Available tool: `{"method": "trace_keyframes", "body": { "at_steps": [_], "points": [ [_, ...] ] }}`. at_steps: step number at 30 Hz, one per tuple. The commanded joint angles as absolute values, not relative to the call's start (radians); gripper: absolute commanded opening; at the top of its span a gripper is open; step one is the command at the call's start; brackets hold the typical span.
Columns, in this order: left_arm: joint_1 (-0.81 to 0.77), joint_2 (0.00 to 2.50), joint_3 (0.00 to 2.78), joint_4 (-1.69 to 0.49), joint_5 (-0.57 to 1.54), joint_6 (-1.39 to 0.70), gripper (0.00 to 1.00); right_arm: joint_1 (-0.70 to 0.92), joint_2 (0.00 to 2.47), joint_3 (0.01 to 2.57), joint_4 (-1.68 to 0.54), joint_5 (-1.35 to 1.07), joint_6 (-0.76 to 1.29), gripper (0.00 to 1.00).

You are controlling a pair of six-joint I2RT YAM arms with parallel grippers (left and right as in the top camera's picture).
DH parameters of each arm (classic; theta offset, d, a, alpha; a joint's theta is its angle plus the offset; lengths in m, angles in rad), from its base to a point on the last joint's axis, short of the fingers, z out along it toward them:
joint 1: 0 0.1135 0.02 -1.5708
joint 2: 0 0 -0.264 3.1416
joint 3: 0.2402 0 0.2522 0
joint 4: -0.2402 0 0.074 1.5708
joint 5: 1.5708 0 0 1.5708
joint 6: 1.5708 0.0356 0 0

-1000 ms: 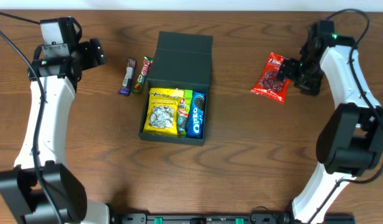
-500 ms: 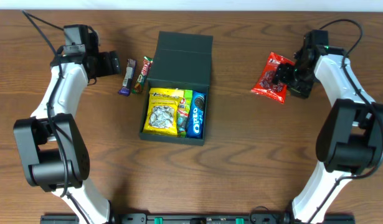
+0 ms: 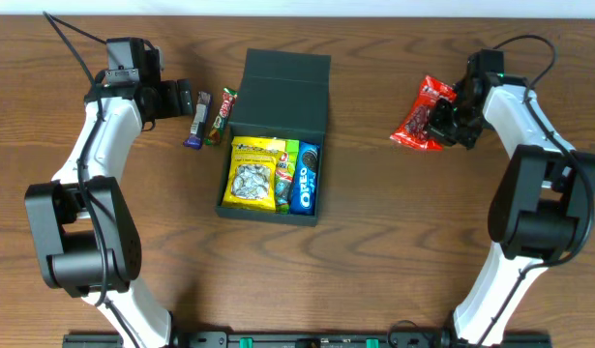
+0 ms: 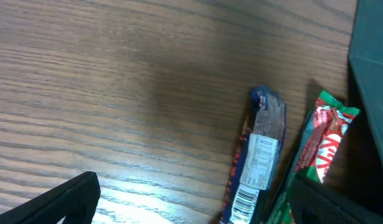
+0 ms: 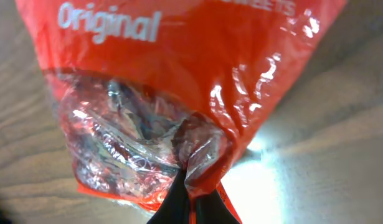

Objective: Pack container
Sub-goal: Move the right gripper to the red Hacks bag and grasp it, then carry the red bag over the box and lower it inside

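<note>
The robot's right gripper needs to let the red snack bag go on top of the yellow packet [image 3: 247, 160] in the container.
The container [image 3: 266, 214], a dark teal box, sits mid-table with its lid [image 3: 285, 95] folded back. Inside lie a yellow packet [image 3: 255, 173], a green packet and a blue Oreo pack [image 3: 306, 178]. A red snack bag [image 3: 423, 114] lies at the right, and my right gripper [image 3: 445, 118] is shut on its edge. In the right wrist view the red bag [image 5: 179, 74] bunches between my right gripper [image 5: 191, 202] tips. My left gripper [image 3: 184, 99] is open beside a blue bar [image 3: 196, 121] and a green KitKat [image 3: 221, 116]. In the left wrist view the blue bar [image 4: 261, 155] lies between the wide fingers of my left gripper [image 4: 200, 205].
In the left wrist view the KitKat [image 4: 323, 142] lies right of the blue bar, close against the container's dark wall [image 4: 372, 62]. Bare wooden table surrounds the box, with both arm bases near the front edge.
My right gripper has closed on the red bag's edge, crumpling it. My left gripper has edged right toward the two bars and stays open.
</note>
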State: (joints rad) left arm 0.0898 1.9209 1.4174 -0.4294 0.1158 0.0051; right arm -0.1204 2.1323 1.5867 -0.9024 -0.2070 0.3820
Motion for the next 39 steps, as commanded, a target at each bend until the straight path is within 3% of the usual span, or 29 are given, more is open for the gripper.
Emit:
{"method": "trace_keyframes", "body": {
  "at_steps": [1,8,14,25,39],
  "points": [
    [0.102,1.935,1.433,-0.429,0.086,0.024,0.97,-0.125,2.138,1.679,-0.966,-0.178,0.355,0.01],
    [0.138,1.935,1.434,-0.428,0.086,0.023,0.97,-0.065,2.138,2.049,-1.261,-0.212,0.307,0.02],
    [0.185,1.935,1.434,-0.417,0.086,0.023,0.98,0.117,2.138,2.236,-1.395,-0.388,0.265,0.02],
    [0.244,1.935,1.434,-0.407,0.086,0.022,0.98,0.524,2.138,2.175,-1.314,-0.422,0.393,0.01],
    [0.243,1.935,1.434,-0.399,0.109,0.022,0.97,0.65,2.138,1.968,-1.134,-0.423,0.502,0.02]
  ]
}}
